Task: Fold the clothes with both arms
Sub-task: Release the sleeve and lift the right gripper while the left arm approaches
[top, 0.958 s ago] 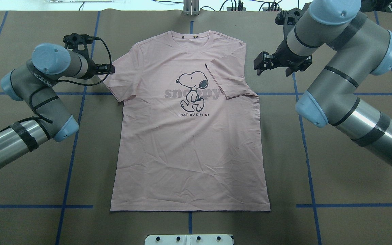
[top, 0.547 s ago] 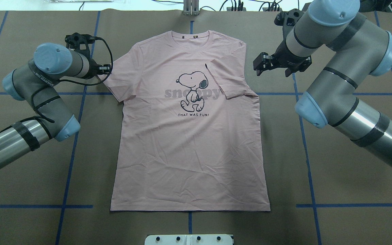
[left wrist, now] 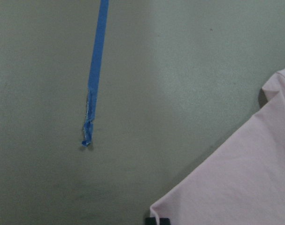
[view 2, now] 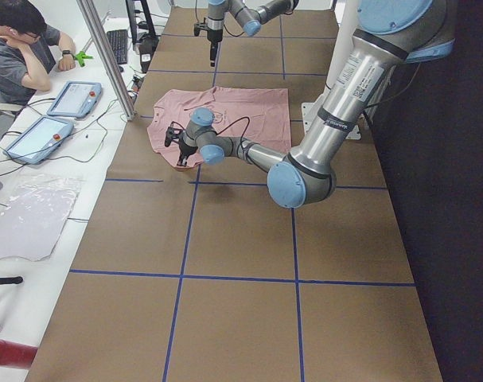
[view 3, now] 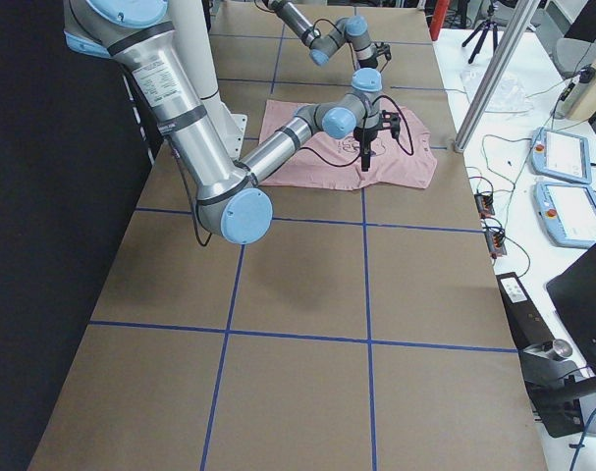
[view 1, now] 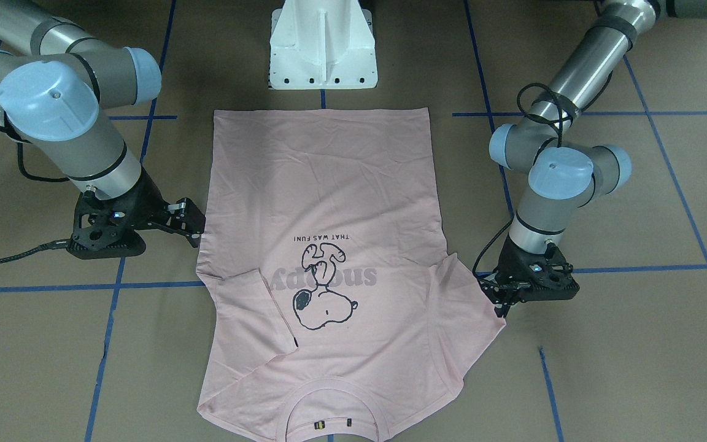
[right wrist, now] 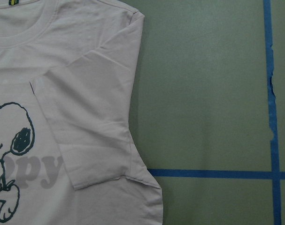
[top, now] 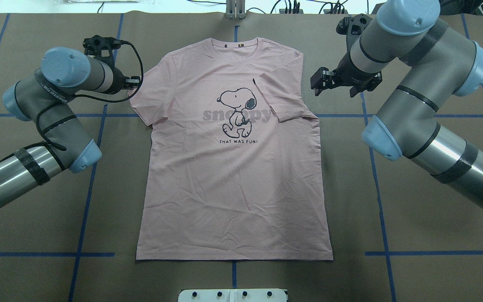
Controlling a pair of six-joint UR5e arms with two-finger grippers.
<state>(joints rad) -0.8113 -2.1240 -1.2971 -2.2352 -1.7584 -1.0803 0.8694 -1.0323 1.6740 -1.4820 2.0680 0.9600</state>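
The robot's left gripper will release the corner of the spread-out sleeve on the T-shirt's chest [view 1: 351, 318], next to the nose of the printed dog.
The pale pink T-shirt [top: 233, 188] [view 1: 329, 172] lies flat, print up, with its collar at the far edge. One sleeve [right wrist: 86, 117] is folded in over the chest on my right side. My right gripper [top: 321, 84] [view 1: 191, 230] hovers open beside that shoulder, holding nothing. The other sleeve [left wrist: 236, 178] lies spread out. My left gripper [top: 136, 81] [view 1: 501, 307] sits low at that sleeve's outer corner and looks shut on it. In the left wrist view a black fingertip [left wrist: 156, 220] shows at that corner.
The white pedestal base [view 1: 323, 43] stands at the near hem. Blue tape lines [top: 86, 176] cross the brown table cover. A person [view 2: 18, 48] sits at a side bench with two tablets [view 2: 70, 97], behind a metal post [view 2: 106, 56].
My left gripper has shifted slightly towards the shirt's middle at the sleeve corner, and the corner has drawn in a little. The right gripper has drifted slightly towards me.
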